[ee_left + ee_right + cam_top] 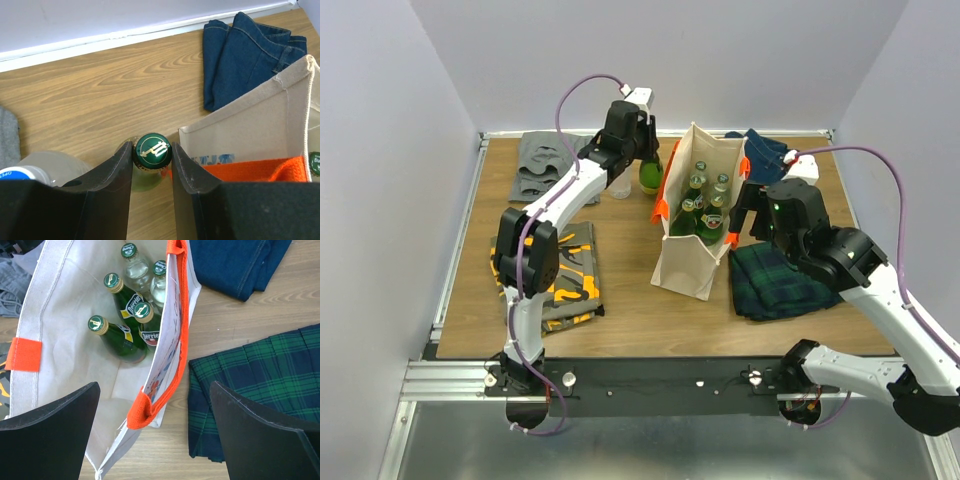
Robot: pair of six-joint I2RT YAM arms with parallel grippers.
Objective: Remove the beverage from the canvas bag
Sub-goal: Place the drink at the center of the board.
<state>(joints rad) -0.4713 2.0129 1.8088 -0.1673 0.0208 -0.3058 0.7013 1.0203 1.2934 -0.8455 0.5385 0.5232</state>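
Note:
Next, my left gripper releases the green bottle on the table (642,191) (122,161) between the clear bottle and the canvas bag.
The canvas bag (692,262) stands upright mid-table with orange handles (175,330). Several bottles stand inside it, green ones (119,337) and clear ones (136,271). My left gripper (642,150) is just left of the bag, shut on the cap of a green bottle (152,150) that it holds in the air outside the bag, with the bag's wall (260,125) to its right. My right gripper (742,215) hangs wide open over the bag's right wall; in the right wrist view (155,390) the wall and handle lie between its jaws, touching neither.
A clear bottle with a blue cap (30,172) stands left of the held bottle. Folded jeans (765,150) lie behind the bag, a green plaid cloth (785,280) to its right, grey clothes (545,165) at the back left, and a camouflage garment (565,275) at the front left.

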